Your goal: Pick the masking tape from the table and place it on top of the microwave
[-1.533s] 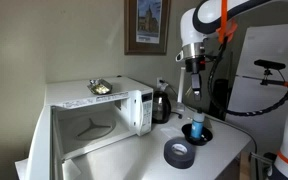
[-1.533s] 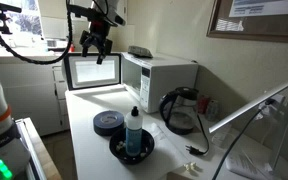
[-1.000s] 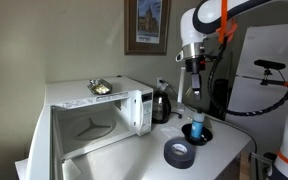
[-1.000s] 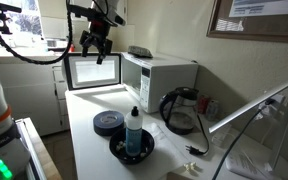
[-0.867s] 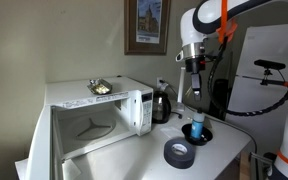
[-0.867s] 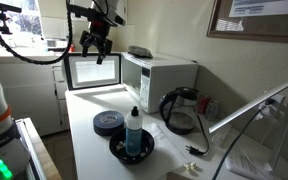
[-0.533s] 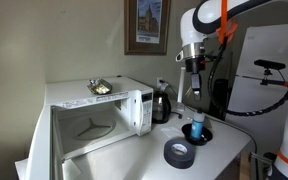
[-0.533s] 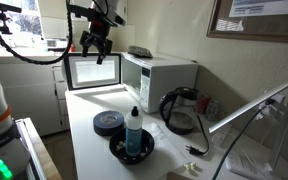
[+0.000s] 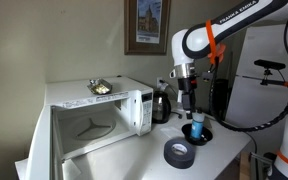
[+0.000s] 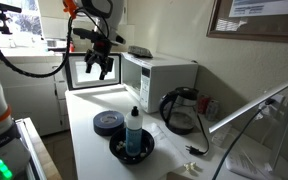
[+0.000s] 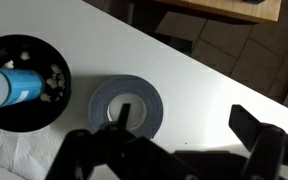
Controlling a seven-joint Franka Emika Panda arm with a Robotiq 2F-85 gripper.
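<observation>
The robot's gripper should next move to the masking tape's side point(image 9: 173, 158) point(image 11: 152, 115) facing away from the black dish and close there, with a finger inside the tape's hole.
The masking tape point(image 11: 127, 103) is a dark grey ring lying flat on the white table point(image 11: 206, 88). It shows in both exterior views point(image 9: 179, 153) point(image 10: 108, 122). My gripper point(image 11: 184, 128) is open and empty, high above the table, with the tape under its left finger point(image 11: 122, 118). In both exterior views the gripper point(image 9: 189, 103) point(image 10: 101, 70) hangs well above the table, beside the white microwave point(image 9: 94, 112) point(image 10: 160, 74), whose door stands open.
A black round dish point(image 9: 196, 132) point(image 10: 131, 150) point(image 11: 24, 82) with a blue-and-white bottle point(image 10: 133, 130) sits next to the tape. A dark kettle point(image 9: 161, 102) point(image 10: 180, 112) stands by the microwave. A small object point(image 9: 101, 88) lies on the microwave's top.
The arm has come down and shifted; the gripper now hangs lower, nearer the table and over the tape. The tape and dish have not moved.
</observation>
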